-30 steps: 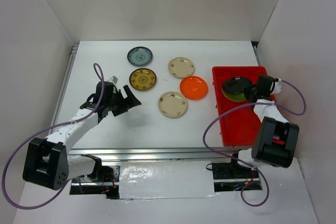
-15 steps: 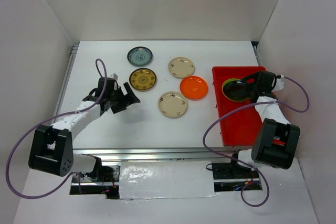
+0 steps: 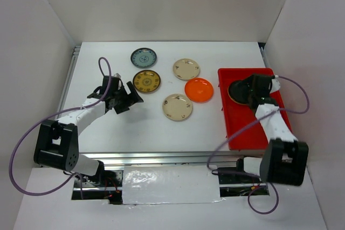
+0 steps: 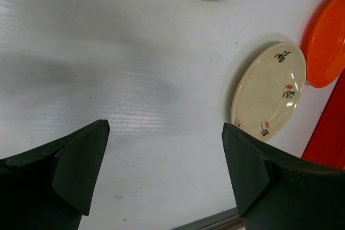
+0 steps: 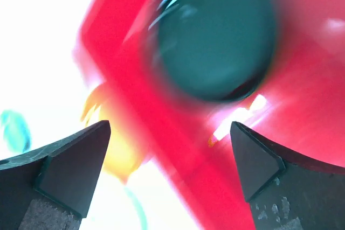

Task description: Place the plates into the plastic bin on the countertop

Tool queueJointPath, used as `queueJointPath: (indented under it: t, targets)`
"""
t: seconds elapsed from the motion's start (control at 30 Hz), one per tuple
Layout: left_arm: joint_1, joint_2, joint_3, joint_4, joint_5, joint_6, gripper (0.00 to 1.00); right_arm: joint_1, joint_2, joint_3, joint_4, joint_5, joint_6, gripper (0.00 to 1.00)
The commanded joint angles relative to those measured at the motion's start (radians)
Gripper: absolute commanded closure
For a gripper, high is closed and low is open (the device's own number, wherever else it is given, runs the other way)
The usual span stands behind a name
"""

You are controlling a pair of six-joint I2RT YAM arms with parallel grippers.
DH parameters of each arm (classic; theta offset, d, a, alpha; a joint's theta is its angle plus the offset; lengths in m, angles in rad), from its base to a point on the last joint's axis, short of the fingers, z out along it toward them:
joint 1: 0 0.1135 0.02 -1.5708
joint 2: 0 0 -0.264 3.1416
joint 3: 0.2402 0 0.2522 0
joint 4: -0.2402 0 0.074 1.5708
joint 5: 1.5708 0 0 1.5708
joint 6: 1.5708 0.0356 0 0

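The brown-and-gold plate's edge (image 3: 137, 88), on the side closest to my left gripper, is the next place that I should move that gripper to and close it.
Five plates lie on the white countertop (image 3: 108, 133): teal-blue (image 3: 143, 56), brown-and-gold (image 3: 146, 81), cream (image 3: 186, 69), orange (image 3: 199, 90) and a second cream one (image 3: 178, 107). A black plate (image 3: 237, 91) lies in the far end of the red plastic bin (image 3: 253, 127). My right gripper (image 3: 246, 92) hovers open just above that plate, holding nothing. Its wrist view is blurred, with the black plate (image 5: 215, 41) on the red bin (image 5: 302, 106) floor. My left gripper (image 3: 132, 98) is open over bare countertop, left of the nearer cream plate (image 4: 269, 91).
White walls close in the countertop on three sides. A metal rail (image 3: 161, 157) runs along the near edge. The orange plate (image 4: 326, 47) and the bin's red wall (image 4: 331, 138) show at the right of the left wrist view.
My right gripper has opened and let go of the black plate, which now lies flat in the bin. That arm has swung left over it. The left arm has shifted slightly farther away.
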Motion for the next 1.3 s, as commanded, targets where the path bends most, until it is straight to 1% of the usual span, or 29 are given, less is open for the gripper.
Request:
queueJointPath:
  t: [0.0,0.03,0.07,0.13,0.17,0.27,0.3,0.37,0.4,0.43,0.47,0.5,0.57,0.67,0.73,0.8,0.83,0.87,0.9,0.97,1.0,1.03,1.07,1.1,1.13,1.27]
  targets:
    - [0.003,-0.029,0.023,0.019,0.0,-0.01,0.01,0.193,-0.24,-0.006,0.058,0.041,-0.066,0.0]
    - [0.003,-0.03,0.021,0.019,0.0,-0.012,0.01,0.252,-0.27,0.014,0.003,0.071,-0.072,0.0]
    - [0.002,-0.033,0.012,0.027,-0.001,-0.018,0.01,0.358,-0.278,0.033,-0.024,0.098,-0.088,0.0]
    - [-0.002,-0.042,0.001,0.037,0.002,-0.026,0.01,0.456,-0.289,0.066,-0.068,0.148,-0.096,0.0]
    - [-0.002,-0.047,-0.005,0.041,0.003,-0.032,0.01,0.537,-0.291,0.065,-0.068,0.162,-0.094,0.0]
    - [-0.006,-0.073,-0.011,0.025,-0.01,-0.044,0.01,0.641,-0.242,0.03,-0.045,0.12,-0.054,0.0]
    - [-0.008,-0.097,-0.013,0.013,-0.021,-0.046,0.01,0.658,-0.184,0.008,-0.041,0.11,-0.04,0.01]
    - [-0.006,-0.121,-0.016,-0.001,-0.024,-0.046,0.01,0.695,-0.122,-0.012,0.008,0.078,-0.005,0.02]
    - [-0.008,-0.145,-0.014,-0.015,-0.026,-0.044,0.01,0.73,-0.061,-0.033,0.037,0.066,0.006,0.03]
    - [-0.008,-0.156,-0.013,-0.021,-0.026,-0.04,0.01,0.744,-0.027,-0.042,0.1,0.052,0.031,0.04]
    - [-0.006,-0.165,-0.011,-0.028,-0.026,-0.037,0.01,0.75,0.01,-0.045,0.126,0.014,0.047,0.05]
    - [-0.008,-0.18,-0.002,-0.045,-0.02,-0.034,0.01,0.759,0.083,-0.045,0.164,0.007,0.074,0.06]
    - [-0.008,-0.2,0.006,-0.064,-0.014,-0.015,0.01,0.768,0.166,-0.05,0.204,-0.003,0.101,0.08]
    - [-0.005,-0.231,0.02,-0.104,-0.017,0.019,0.01,0.788,0.225,-0.061,0.278,0.004,0.145,0.1]
    - [-0.002,-0.245,0.024,-0.128,-0.027,0.037,0.01,0.796,0.252,-0.067,0.309,0.001,0.162,0.15]
    - [0.003,-0.262,0.023,-0.134,-0.027,0.045,0.01,0.796,0.306,-0.05,0.318,-0.017,0.173,0.21]
    - [0.005,-0.266,0.023,-0.134,-0.021,0.046,0.01,0.796,0.318,-0.049,0.323,-0.02,0.179,0.3]
    - [0.008,-0.272,0.021,-0.137,-0.021,0.048,0.01,0.794,0.334,-0.053,0.332,-0.023,0.184,0.35]
    - [0.009,-0.276,0.018,-0.139,-0.018,0.052,0.01,0.796,0.338,-0.059,0.352,-0.025,0.203,0.45]
    - [0.017,-0.279,0.015,-0.145,-0.018,0.055,0.01,0.794,0.346,-0.073,0.364,-0.028,0.216,0.51]
    - [0.021,-0.283,0.013,-0.145,-0.017,0.06,0.01,0.794,0.343,-0.073,0.363,-0.02,0.228,0.6]
    - [0.026,-0.285,0.013,-0.148,-0.015,0.065,0.01,0.797,0.34,-0.079,0.363,-0.017,0.234,0.65]
    - [0.037,-0.286,0.01,-0.148,-0.009,0.065,0.01,0.799,0.337,-0.082,0.363,-0.014,0.237,0.76]
    - [0.041,-0.288,0.009,-0.148,-0.003,0.068,0.01,0.801,0.331,-0.085,0.36,0.0,0.249,0.98]
    - [0.05,-0.291,0.009,-0.151,-0.003,0.069,0.01,0.811,0.316,-0.09,0.355,0.009,0.253,1.0]
    - [0.064,-0.3,0.004,-0.15,0.003,0.066,0.01,0.831,0.292,-0.062,0.335,0.015,0.25,1.0]
